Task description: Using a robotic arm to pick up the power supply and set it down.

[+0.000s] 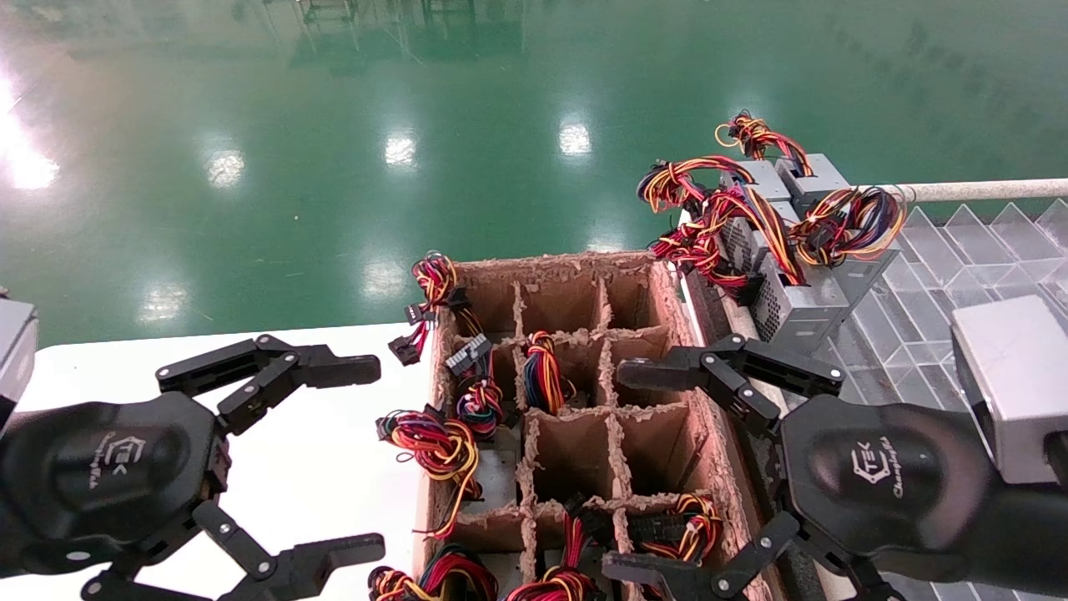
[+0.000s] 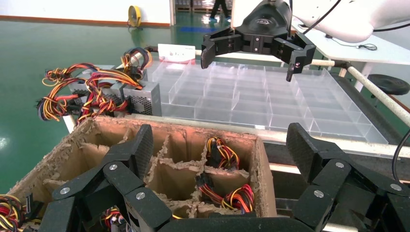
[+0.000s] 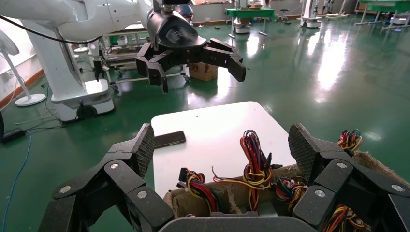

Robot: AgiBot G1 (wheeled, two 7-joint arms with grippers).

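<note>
The wire bundle is in the cardboard box's middle column, between the empty compartments. Next, I close my right gripper on the upper part of the wire bundle [image 1: 541, 361] [image 3: 344, 215].
Power supplies stand in the compartments of a worn cardboard box [image 1: 667, 334], mostly showing only their wire bundles. One bundle of red, yellow, black and blue-purple wires [image 1: 435, 280] [image 3: 256, 154] rises at the box's far left corner, its metal body hidden. A grey box top [image 1: 498, 472] shows under another bundle. My left gripper [image 1: 369, 457] [image 2: 221, 145] is open over the white table [image 1: 334, 434], left of the box. My right gripper [image 1: 624, 472] [image 3: 222, 145] is open above the box's right side. Neither holds anything.
Several grey power supplies [image 1: 793, 300] [image 2: 140, 96] with wire bundles are stacked at the far corner of a clear divided tray [image 1: 959, 275] right of the box. A dark phone [image 3: 169, 139] lies on the table. Green floor lies beyond.
</note>
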